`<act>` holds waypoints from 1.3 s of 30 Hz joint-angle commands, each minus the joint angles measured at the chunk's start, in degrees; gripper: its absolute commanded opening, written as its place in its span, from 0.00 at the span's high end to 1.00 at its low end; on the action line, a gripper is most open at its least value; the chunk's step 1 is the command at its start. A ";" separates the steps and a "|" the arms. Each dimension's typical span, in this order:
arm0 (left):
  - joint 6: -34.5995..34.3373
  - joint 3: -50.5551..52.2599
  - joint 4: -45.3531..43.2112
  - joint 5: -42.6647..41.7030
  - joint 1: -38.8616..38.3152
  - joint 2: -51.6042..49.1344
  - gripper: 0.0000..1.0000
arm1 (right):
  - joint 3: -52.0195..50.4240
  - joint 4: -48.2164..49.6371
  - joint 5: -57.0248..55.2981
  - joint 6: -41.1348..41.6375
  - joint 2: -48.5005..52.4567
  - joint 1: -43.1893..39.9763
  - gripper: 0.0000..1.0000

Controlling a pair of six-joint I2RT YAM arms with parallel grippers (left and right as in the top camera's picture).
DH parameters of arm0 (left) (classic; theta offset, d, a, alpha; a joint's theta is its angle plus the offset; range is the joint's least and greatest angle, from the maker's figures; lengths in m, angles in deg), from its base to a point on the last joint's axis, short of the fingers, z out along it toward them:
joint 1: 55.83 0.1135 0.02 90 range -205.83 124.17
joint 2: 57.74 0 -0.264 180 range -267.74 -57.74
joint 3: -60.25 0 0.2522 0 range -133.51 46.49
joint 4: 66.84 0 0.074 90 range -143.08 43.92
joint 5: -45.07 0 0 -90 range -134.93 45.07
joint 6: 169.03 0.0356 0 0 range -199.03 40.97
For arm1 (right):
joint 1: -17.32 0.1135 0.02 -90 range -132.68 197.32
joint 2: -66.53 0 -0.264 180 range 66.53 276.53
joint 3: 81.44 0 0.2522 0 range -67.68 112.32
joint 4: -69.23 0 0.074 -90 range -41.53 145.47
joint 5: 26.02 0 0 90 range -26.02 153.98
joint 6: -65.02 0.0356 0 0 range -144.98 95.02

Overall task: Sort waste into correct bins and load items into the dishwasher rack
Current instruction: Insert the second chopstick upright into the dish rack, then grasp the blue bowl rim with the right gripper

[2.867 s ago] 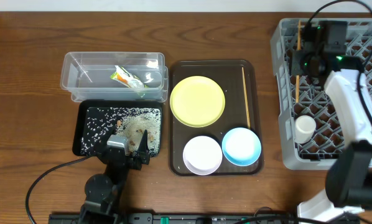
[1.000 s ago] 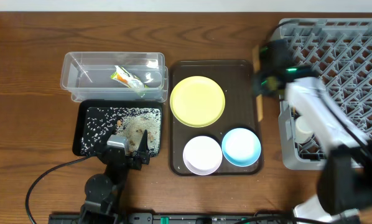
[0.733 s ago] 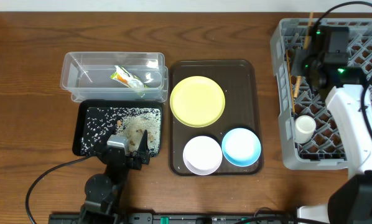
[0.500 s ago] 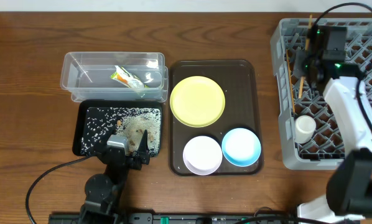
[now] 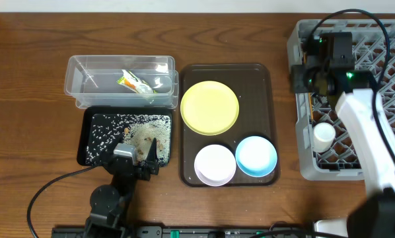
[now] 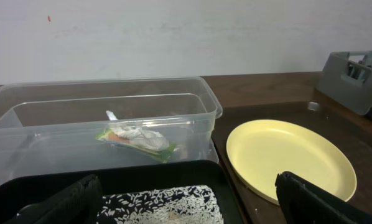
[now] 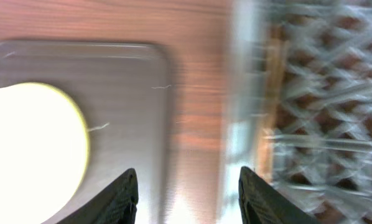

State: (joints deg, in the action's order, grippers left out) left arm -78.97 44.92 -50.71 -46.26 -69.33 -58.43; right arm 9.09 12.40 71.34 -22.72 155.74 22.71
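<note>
The robot's right gripper will next move to the light-blue bowl and close on the bowl's rim [image 5: 275, 158] on the side facing the grey dishwasher rack.
My right gripper [image 5: 302, 74] hovers over the left wall of the grey dishwasher rack [image 5: 382, 39], open and empty [image 7: 189, 186]. A blurred tan streak just inside that wall looks like the chopsticks [image 7: 274, 93]. The small white cup [image 5: 323, 134] stands in the rack. On the brown serving tray lie the yellow plate [image 5: 209, 107], white bowl [image 5: 215, 164] and light-blue bowl [image 5: 255, 155]. The green-and-orange wrapper [image 6: 136, 138] sits in the clear tub [image 5: 85, 66]. My left gripper [image 5: 142, 147] rests open over the black tray [image 5: 92, 125], which holds rice crumbs [image 6: 161, 202].
The dark brown serving tray [image 5: 250, 79] sits between the two bins and the rack. A black cable [image 5: 52, 188] loops over the table at the front left. Bare wood shows left of the bins and along the back edge.
My right gripper took a chopstick from the brown tray to the rack, opened, and swung to the rack's left wall. The left arm has not moved.
</note>
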 commanded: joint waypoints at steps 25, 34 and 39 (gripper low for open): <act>0.55 1.33 1.60 0.52 0.35 0.35 0.09 | -28.94 -3.34 -11.82 27.28 -3.74 18.88 0.64; 0.57 1.33 1.60 0.52 0.35 0.35 0.09 | -30.27 -3.32 -7.98 24.39 -4.15 18.49 0.58; 0.57 1.33 1.60 0.52 0.35 0.35 0.09 | -28.33 -2.95 -4.68 15.87 -6.45 18.47 0.51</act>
State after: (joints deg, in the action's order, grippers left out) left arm -78.97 44.92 -50.71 -46.26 -69.33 -58.43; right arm -20.92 9.67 64.24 -1.15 151.54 41.88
